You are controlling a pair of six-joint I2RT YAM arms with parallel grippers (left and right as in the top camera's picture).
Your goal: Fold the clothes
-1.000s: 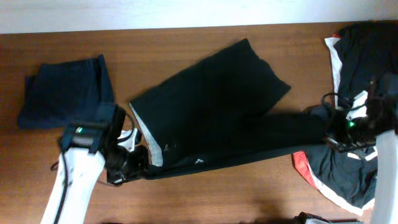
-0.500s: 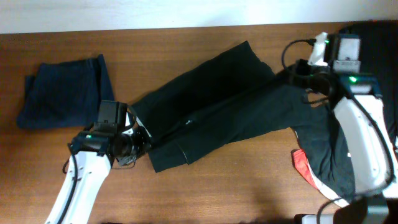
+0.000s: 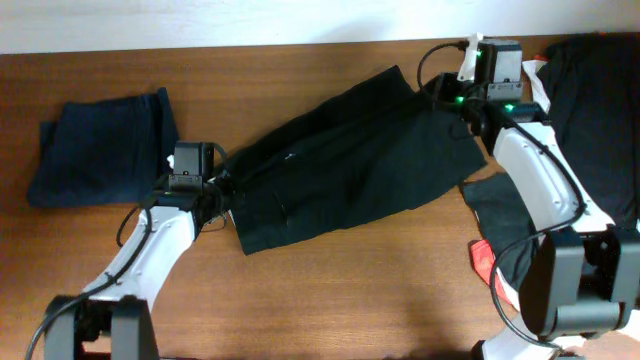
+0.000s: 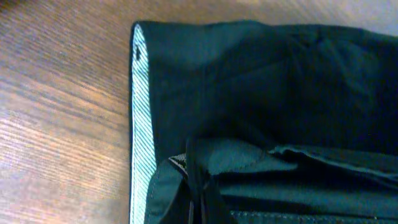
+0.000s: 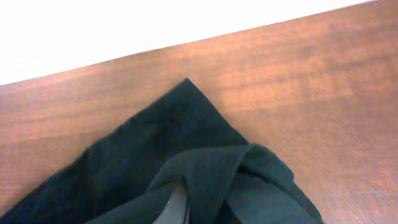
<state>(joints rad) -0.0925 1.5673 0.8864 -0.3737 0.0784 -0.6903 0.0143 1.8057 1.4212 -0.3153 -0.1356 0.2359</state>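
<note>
My right gripper needs to put the pinched black fold down just in front of the garment's far corner (image 3: 410, 102) (image 5: 211, 148).
A black garment (image 3: 340, 165) lies across the middle of the table, folded over on itself lengthwise. My left gripper (image 3: 215, 190) is shut on its left end, where a white striped trim (image 4: 142, 118) shows. My right gripper (image 3: 455, 100) is shut on its upper right corner; the pinched black fold (image 5: 205, 180) drapes over the fingers. A folded navy-blue garment (image 3: 105, 145) lies at the far left. A heap of black clothes with white and red trim (image 3: 570, 150) lies at the right edge.
A white wall borders the table's far edge (image 3: 250, 30). Bare wood (image 3: 350, 290) runs along the front of the table. The right arm (image 3: 545, 190) reaches over the heap of clothes.
Both grippers carried the garment's lower half up and back over the upper half. The right gripper swung from the lower right to the upper right corner; the left moved straight toward the far edge.
</note>
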